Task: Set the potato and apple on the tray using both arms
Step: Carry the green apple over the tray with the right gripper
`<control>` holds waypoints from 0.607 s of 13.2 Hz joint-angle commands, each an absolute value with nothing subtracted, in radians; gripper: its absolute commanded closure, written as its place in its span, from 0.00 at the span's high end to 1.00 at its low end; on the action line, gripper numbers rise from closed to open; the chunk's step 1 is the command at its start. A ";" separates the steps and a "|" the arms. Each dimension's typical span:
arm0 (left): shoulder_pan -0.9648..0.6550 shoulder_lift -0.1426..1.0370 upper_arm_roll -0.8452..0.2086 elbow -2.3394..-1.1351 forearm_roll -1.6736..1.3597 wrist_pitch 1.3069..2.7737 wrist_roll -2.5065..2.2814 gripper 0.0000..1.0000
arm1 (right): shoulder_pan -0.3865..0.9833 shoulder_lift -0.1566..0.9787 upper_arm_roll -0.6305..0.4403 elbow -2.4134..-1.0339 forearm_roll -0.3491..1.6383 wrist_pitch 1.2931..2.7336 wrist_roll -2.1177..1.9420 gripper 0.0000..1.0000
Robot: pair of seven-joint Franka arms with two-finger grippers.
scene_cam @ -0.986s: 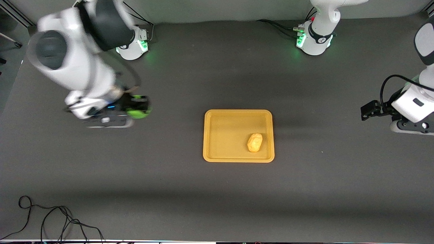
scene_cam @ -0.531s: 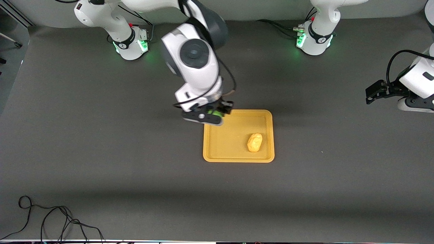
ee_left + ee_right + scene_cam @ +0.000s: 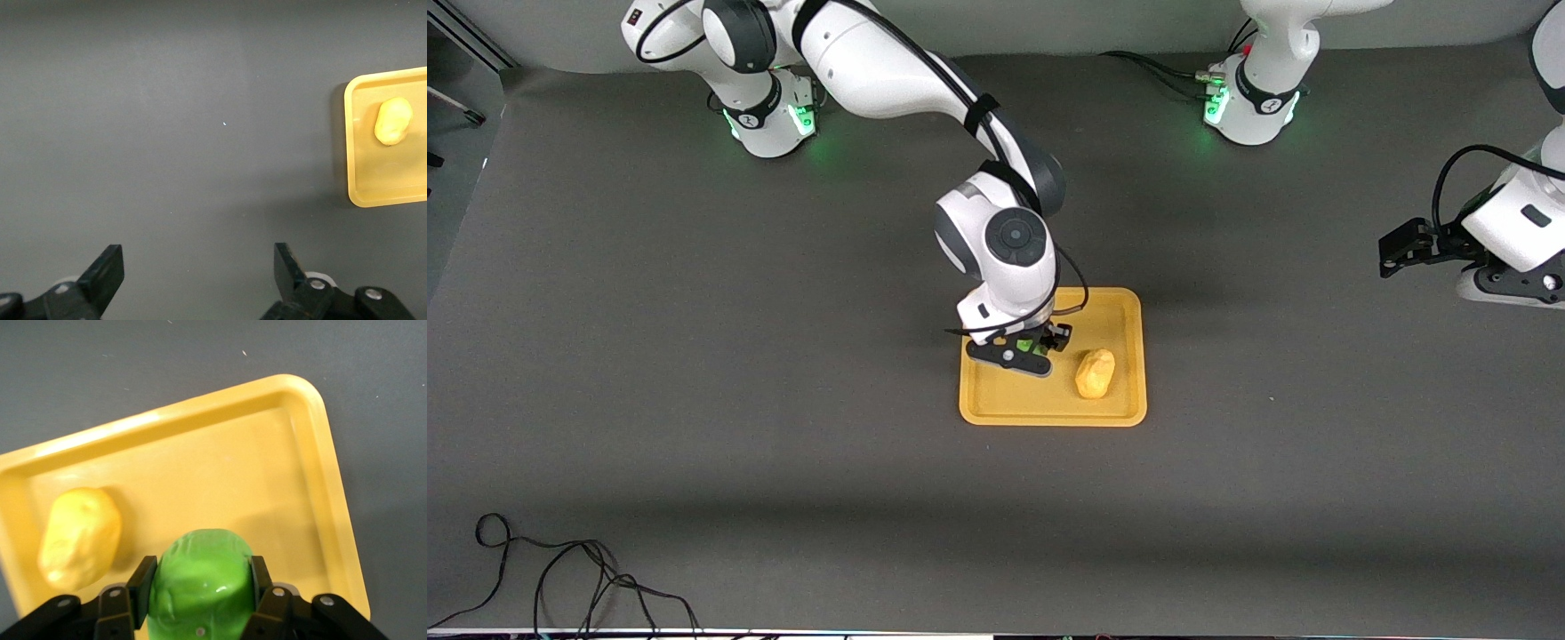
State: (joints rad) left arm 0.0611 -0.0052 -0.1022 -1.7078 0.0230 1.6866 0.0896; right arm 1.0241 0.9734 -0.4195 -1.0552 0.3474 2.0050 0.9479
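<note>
The green apple, now held over the tray, will be let go by my right gripper on the tray's bottom, a short gap [image 3: 1029, 364] [image 3: 217, 563] beside the potato.
The yellow-orange tray [image 3: 987, 404] lies mid-table. The potato [image 3: 1096, 372] lies in it, toward the left arm's end; it also shows in the right wrist view [image 3: 80, 536] and the left wrist view [image 3: 392, 121]. My right gripper [image 3: 1029, 345] is over the tray beside the potato, shut on the green apple [image 3: 200, 583], which peeks out between the fingers in the front view [image 3: 1024, 344]. The tray shows under it in the right wrist view [image 3: 267, 473]. My left gripper [image 3: 1392, 252] is open and empty, up over bare table at the left arm's end, away from the tray [image 3: 357, 167].
A loose black cable [image 3: 560, 578] lies near the table's front edge at the right arm's end. The two arm bases [image 3: 769, 116] [image 3: 1249, 107] stand along the back edge.
My right arm has swung the apple from the right arm's end of the table to over the tray and lowered it beside the potato. The left gripper shifted slightly.
</note>
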 commanded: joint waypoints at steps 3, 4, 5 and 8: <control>0.066 0.005 -0.103 -1.697 0.017 1.686 0.115 1.00 | 1.019 1.009 -0.422 -1.115 0.334 2.156 0.969 0.32; 0.066 0.008 -0.103 -1.695 0.017 1.686 0.114 1.00 | 1.019 1.023 -0.423 -1.114 0.334 2.164 0.973 0.32; 0.064 0.009 -0.103 -1.695 0.017 1.686 0.114 1.00 | 1.019 1.034 -0.422 -1.114 0.334 2.167 0.973 0.33; 0.066 0.011 -0.103 -1.697 0.017 1.686 0.115 1.00 | 1.019 1.043 -0.419 -1.114 0.347 2.191 0.980 0.45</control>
State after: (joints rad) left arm 0.0614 0.0044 -0.1021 -1.7075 0.0230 1.6882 0.0961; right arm 1.0139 1.0406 -0.4202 -1.1143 0.3468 2.1704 0.9496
